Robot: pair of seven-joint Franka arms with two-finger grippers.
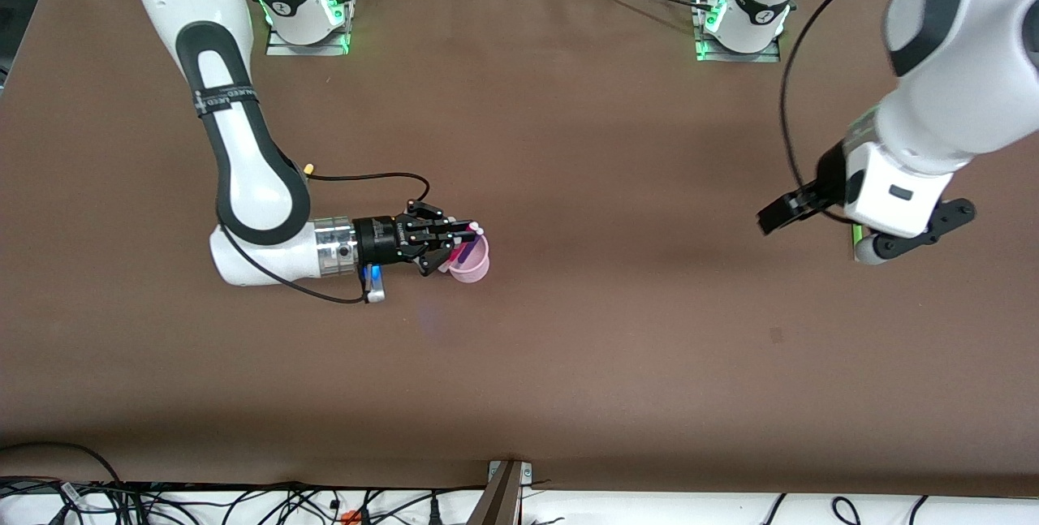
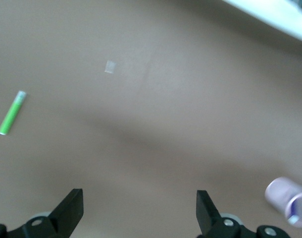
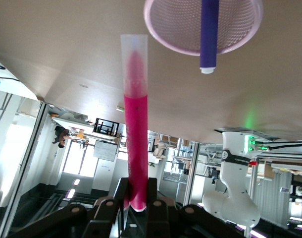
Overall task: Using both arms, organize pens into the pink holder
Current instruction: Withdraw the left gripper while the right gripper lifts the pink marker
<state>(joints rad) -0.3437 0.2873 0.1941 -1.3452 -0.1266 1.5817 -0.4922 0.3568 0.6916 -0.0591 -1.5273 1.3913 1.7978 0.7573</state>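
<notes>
Next, my right gripper releases the magenta-pink pen inside the pink holder (image 1: 472, 251) (image 3: 194, 30), so that it sits right up against the purple pen.
My right gripper (image 1: 453, 243) lies low and level beside the pink holder (image 1: 477, 267) and is shut on the magenta-pink pen (image 1: 468, 251). In the right wrist view the fingers (image 3: 122, 196) clamp that pen (image 3: 134, 124) at its end. Its pale capped end sits just outside the holder's rim (image 3: 158, 34). A purple pen (image 3: 209, 34) stands in the holder. My left gripper (image 1: 778, 215) hangs open and empty over the table at the left arm's end. The green pen (image 2: 11, 113) lies flat there, partly hidden under the hand in the front view (image 1: 855, 234). The yellow pen is out of view but for its end, which peeks out beside the right arm in the front view.
The brown table (image 1: 568, 363) stretches wide between the two grippers. A black cable trails by the right arm's wrist. Cables lie along the table's edge nearest the front camera.
</notes>
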